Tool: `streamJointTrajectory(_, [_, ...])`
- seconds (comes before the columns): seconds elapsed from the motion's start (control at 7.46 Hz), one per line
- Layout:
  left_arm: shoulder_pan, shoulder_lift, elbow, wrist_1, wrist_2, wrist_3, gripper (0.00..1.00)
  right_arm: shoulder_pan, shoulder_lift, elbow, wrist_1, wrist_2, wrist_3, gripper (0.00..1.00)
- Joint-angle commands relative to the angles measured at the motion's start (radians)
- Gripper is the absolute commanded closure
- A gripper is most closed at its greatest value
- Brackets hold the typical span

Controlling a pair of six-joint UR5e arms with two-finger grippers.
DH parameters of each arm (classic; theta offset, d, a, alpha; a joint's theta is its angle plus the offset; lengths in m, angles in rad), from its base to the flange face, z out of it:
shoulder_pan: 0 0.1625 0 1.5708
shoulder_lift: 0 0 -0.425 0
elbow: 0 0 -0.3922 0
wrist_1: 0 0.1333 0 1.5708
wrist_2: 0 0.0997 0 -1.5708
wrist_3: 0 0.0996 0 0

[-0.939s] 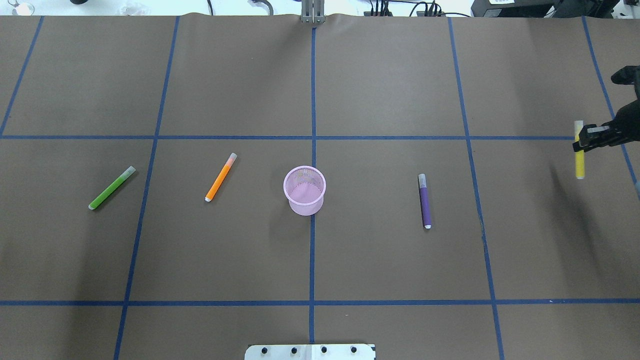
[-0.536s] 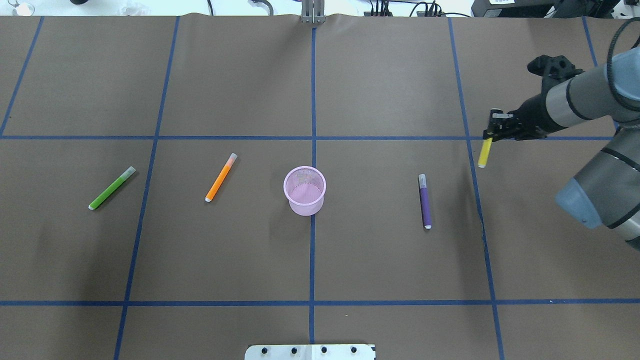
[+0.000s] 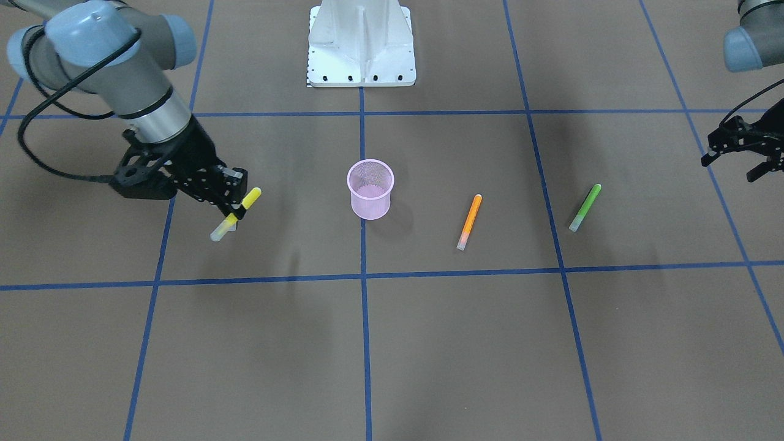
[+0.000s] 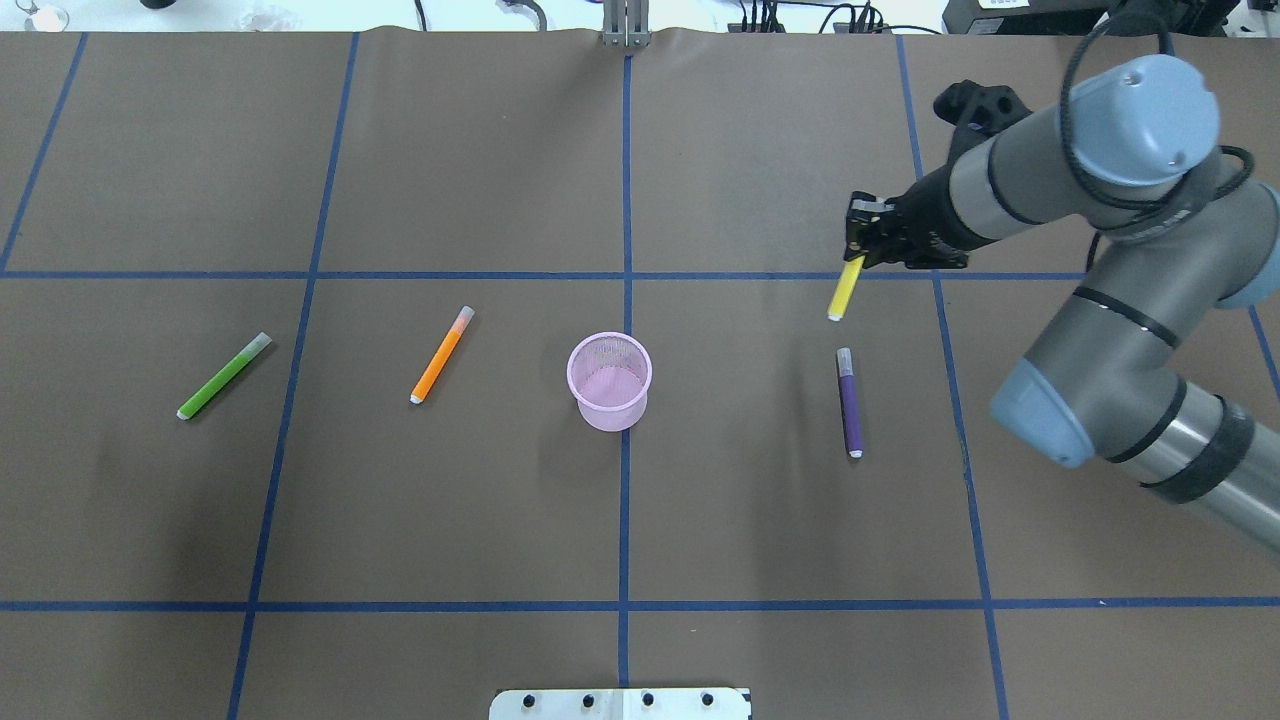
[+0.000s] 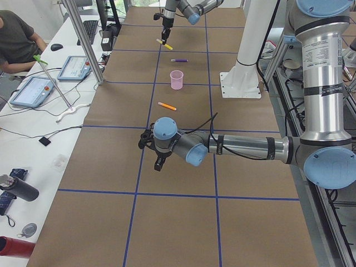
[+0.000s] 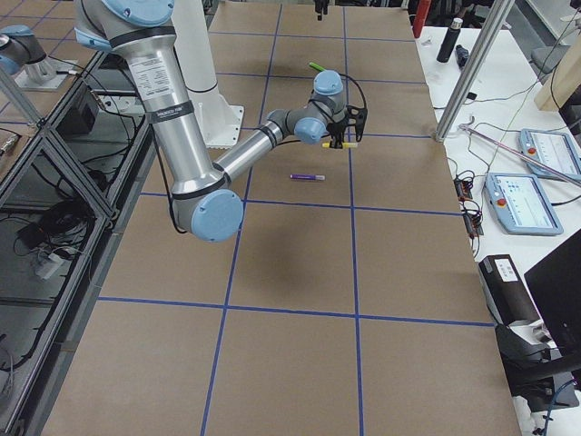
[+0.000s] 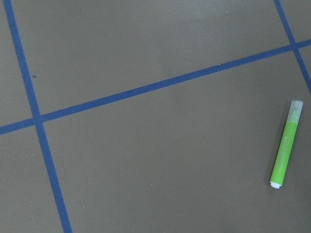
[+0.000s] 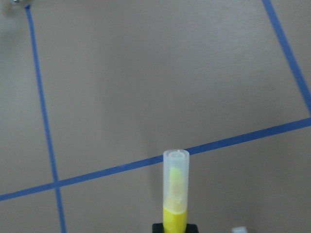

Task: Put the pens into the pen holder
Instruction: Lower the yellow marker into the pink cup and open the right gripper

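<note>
I should move my left gripper to the green pen next and grab its body (image 3: 584, 210) (image 7: 288, 135) beside its pale cap.
My right gripper (image 4: 858, 243) is shut on the yellow pen (image 4: 843, 292) and holds it tilted above the table, right of the pink mesh pen holder (image 4: 611, 410). The right wrist view shows the pen's pale cap (image 8: 175, 187) sticking out from the jaws. The purple pen (image 4: 849, 402) lies just below the held pen. The orange pen (image 4: 441, 355) and the green pen (image 4: 224, 376) lie left of the holder. My left gripper (image 3: 732, 164) hovers open and empty beyond the green pen (image 3: 585, 207), which also shows in the left wrist view (image 7: 285, 144). The holder (image 3: 370, 199) stands upright with nothing seen in it.
Blue tape lines cross the brown table cover. The robot's white base plate (image 3: 361, 43) sits at the near edge in front of the holder. In the exterior left view an operator (image 5: 16, 41) and tablets (image 5: 33, 92) are at a side bench.
My right arm has swung in from the table's right edge towards the holder, carrying the yellow pen. The other pens and the holder have not moved.
</note>
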Motion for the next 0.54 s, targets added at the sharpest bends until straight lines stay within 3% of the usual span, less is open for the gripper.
streamJointTrajectory(0.0, [0.058,-0.02,0.014,-0.003,0.032,-0.033,0.01,-0.145,0.104,0.005,-0.046,-0.297,0.081,1.0])
streamJointTrajectory(0.13, [0.073,-0.026,0.011,-0.003,0.057,-0.036,0.01,-0.217,0.125,-0.008,-0.046,-0.43,0.079,1.0])
streamJointTrajectory(0.27, [0.08,-0.028,0.011,-0.004,0.061,-0.034,0.01,-0.238,0.142,-0.008,-0.044,-0.451,0.081,1.0])
streamJointTrajectory(0.4, [0.098,-0.028,0.011,-0.007,0.093,-0.033,0.01,-0.303,0.144,-0.013,-0.04,-0.535,0.081,1.0])
